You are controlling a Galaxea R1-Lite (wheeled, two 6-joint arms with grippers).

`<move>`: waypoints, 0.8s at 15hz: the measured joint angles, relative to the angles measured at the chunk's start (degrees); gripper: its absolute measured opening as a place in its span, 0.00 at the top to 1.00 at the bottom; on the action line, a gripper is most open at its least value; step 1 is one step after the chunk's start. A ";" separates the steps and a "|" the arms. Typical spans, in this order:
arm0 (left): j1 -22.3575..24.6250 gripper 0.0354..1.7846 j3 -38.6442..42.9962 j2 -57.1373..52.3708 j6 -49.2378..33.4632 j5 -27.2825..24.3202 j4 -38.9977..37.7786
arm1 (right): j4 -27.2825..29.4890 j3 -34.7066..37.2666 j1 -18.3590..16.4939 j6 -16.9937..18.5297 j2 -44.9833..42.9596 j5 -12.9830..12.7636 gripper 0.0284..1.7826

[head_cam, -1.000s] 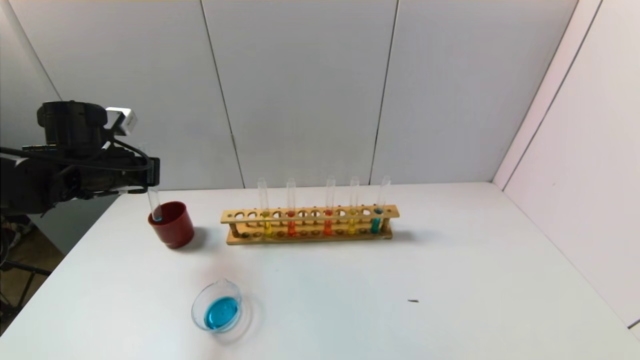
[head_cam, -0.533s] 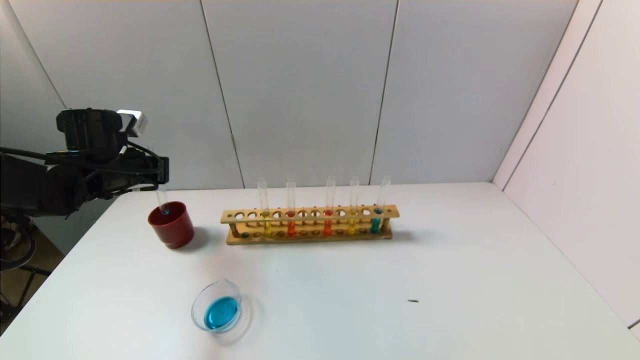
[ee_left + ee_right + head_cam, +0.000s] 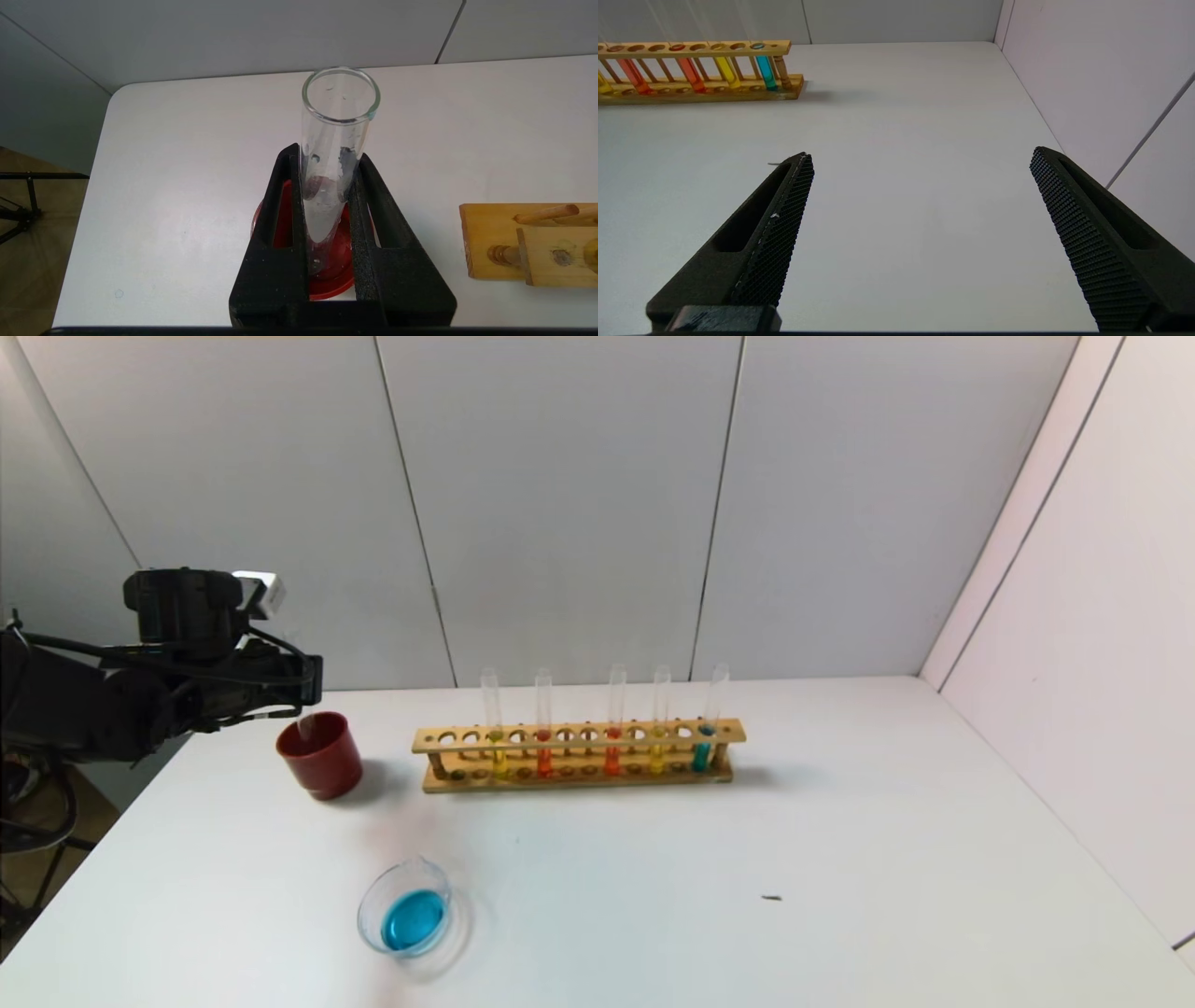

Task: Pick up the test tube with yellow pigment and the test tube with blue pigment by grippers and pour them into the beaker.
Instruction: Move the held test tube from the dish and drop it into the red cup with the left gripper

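Observation:
The robot's left gripper needs to release the clear test tube inside the dark-red cup (image 3: 327,732) (image 3: 322,246), so that it leans against the cup's rim. The tube is now held upright in that cup.
My left gripper (image 3: 308,683) (image 3: 328,154) is shut on a clear test tube (image 3: 305,725) (image 3: 338,116), held upright with its lower end down inside the dark-red cup (image 3: 319,758) (image 3: 280,219). No liquid shows in the tube. The beaker (image 3: 431,875) near the table's front holds bright blue liquid. Two test tubes with yellow pigment (image 3: 499,756) (image 3: 658,751) stand in the wooden rack (image 3: 579,735) (image 3: 700,93). My right gripper (image 3: 920,154) hangs open above bare table to the right of the rack, out of the head view.
The rack also carries two orange-red tubes (image 3: 544,756) and a darker teal tube (image 3: 702,751) (image 3: 765,72). Its end (image 3: 495,242) lies close to the cup. White walls close the back and right side. A small dark speck (image 3: 771,898) lies on the table.
My left arm has moved right and down, lowering the tube into the red cup. The blue trace at the tube's base is now hidden inside the cup.

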 joint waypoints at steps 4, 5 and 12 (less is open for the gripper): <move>-0.04 0.85 3.83 0.85 0.13 -0.01 -5.18 | 0.00 0.00 0.00 0.02 0.00 -0.02 0.05; -0.04 0.85 4.63 1.13 0.13 -0.04 -6.50 | 0.00 0.00 0.00 0.02 0.00 -0.02 0.05; -0.15 0.84 7.89 1.82 0.11 -0.09 -8.23 | 0.00 0.00 0.00 0.05 0.00 0.00 0.05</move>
